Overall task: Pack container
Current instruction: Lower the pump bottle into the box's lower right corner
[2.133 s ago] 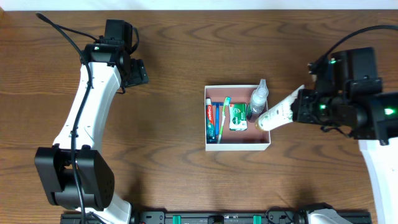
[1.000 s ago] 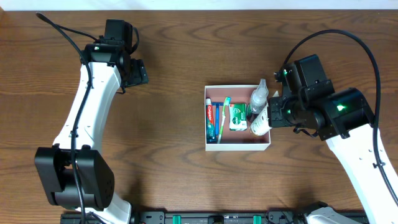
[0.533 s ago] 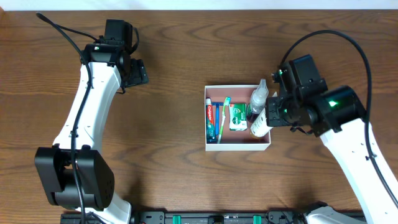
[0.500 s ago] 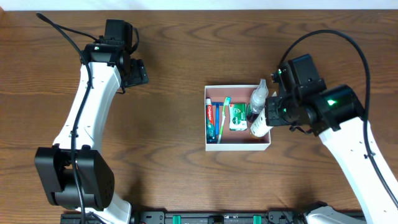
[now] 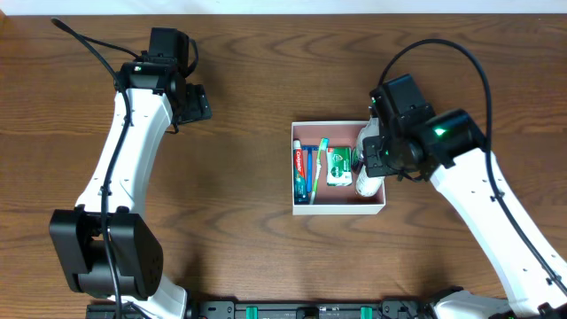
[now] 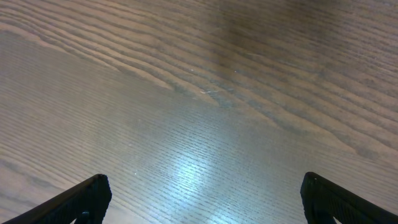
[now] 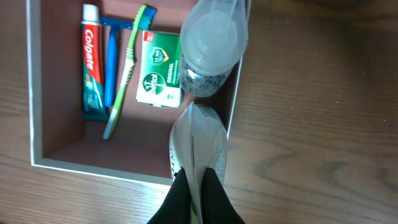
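Note:
Next, I let go of the white tube with my right gripper between the clear spray bottle and the box's near side [image 5: 368, 183] [image 7: 198, 146].
The container [image 5: 339, 207] is a shallow white box with a pinkish-brown inside at table centre; it also shows in the right wrist view [image 7: 37, 112]. In it lie a toothpaste tube [image 5: 300, 171], a blue razor [image 7: 112, 56], a green toothbrush [image 5: 320, 163], a green-and-white packet [image 5: 337, 166] and a clear spray bottle [image 7: 211, 46]. My right gripper [image 7: 197, 193] is shut on the flat end of a white tube [image 7: 198, 140], holding it nose down in the box's front right corner. My left gripper [image 6: 199, 199] is open and empty over bare wood, far left of the box.
The left arm [image 5: 133, 133] stands along the table's left side. The right arm [image 5: 478, 195] reaches in from the right. The table's back edge meets a white wall [image 5: 283, 5].
My right gripper has moved left with the white tube, from beside the box's right wall to over its right side. The tube now stands more upright. The left arm has not moved.

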